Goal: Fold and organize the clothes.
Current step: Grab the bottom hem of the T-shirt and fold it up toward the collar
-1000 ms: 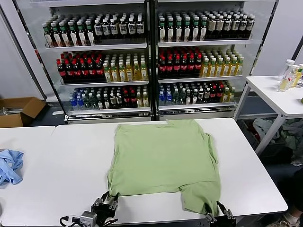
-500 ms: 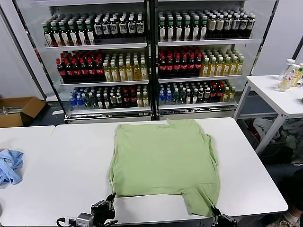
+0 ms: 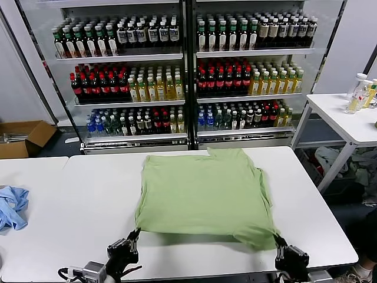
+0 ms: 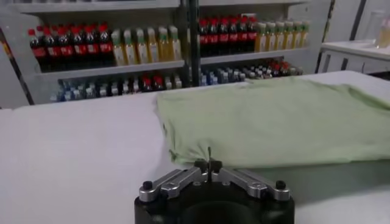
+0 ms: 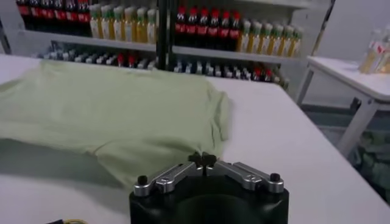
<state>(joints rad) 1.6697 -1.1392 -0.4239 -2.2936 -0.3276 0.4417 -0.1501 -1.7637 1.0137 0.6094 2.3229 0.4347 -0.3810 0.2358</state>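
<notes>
Next, my right gripper releases the near corner of the tee, now lifted off the table, on the tee's rumpled side edge [image 3: 260, 191] [image 5: 213, 129] that faces the table with bottles.
A plain light green tee [image 3: 203, 191] lies spread on the white table [image 3: 88, 200], its near edge lifted off the surface. My left gripper [image 3: 134, 234] is shut on the tee's near left corner; the pinched cloth shows in the left wrist view [image 4: 209, 163]. My right gripper [image 3: 277, 240] is shut on the near right corner, seen in the right wrist view [image 5: 202, 159]. The tee fills only part of both wrist views [image 4: 274, 119] [image 5: 103, 109]. The collared shirt is out of view.
A crumpled light blue cloth [image 3: 12, 206] lies at the table's left. A drinks shelf [image 3: 182, 71] stands behind the table. A second white table [image 3: 347, 118] with bottles is at the right, a cardboard box [image 3: 23, 137] at the far left.
Both grippers have risen and moved forward with the tee's near corners. The hanging right flap has been pulled up, and the near edge is now taut and lifted.
</notes>
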